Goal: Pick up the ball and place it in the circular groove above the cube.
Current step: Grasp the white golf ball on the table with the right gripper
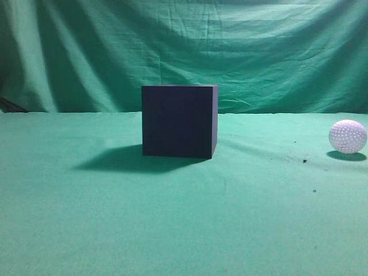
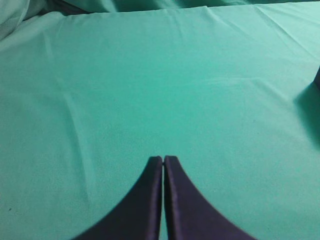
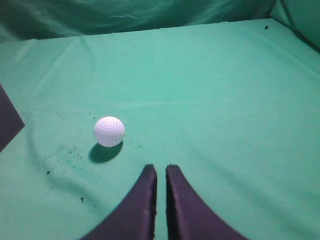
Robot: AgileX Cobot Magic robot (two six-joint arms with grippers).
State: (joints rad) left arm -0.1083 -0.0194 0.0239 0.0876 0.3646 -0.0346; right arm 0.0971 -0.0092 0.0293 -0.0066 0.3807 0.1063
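I need to move my right gripper to the white dimpled ball next, and close it on the ball's opposite sides (image 1: 348, 137) (image 3: 109, 131), around its middle.
The dark navy cube (image 1: 179, 121) stands upright on the green cloth at the middle of the exterior view; its top groove is hidden from this low angle. A corner of the cube shows at the left edge of the right wrist view (image 3: 7, 122). The white dimpled ball (image 1: 347, 136) rests on the cloth at the far right, apart from the cube. In the right wrist view the ball (image 3: 109, 131) lies ahead and left of my right gripper (image 3: 160, 169), which is shut and empty. My left gripper (image 2: 163, 160) is shut and empty over bare cloth. Neither gripper shows in the exterior view.
Green cloth (image 1: 172, 218) covers the table and hangs as a backdrop (image 1: 184, 46) behind it. Small dark specks (image 3: 65, 152) lie on the cloth near the ball. A dark edge with its shadow (image 2: 316, 87) shows at the right of the left wrist view.
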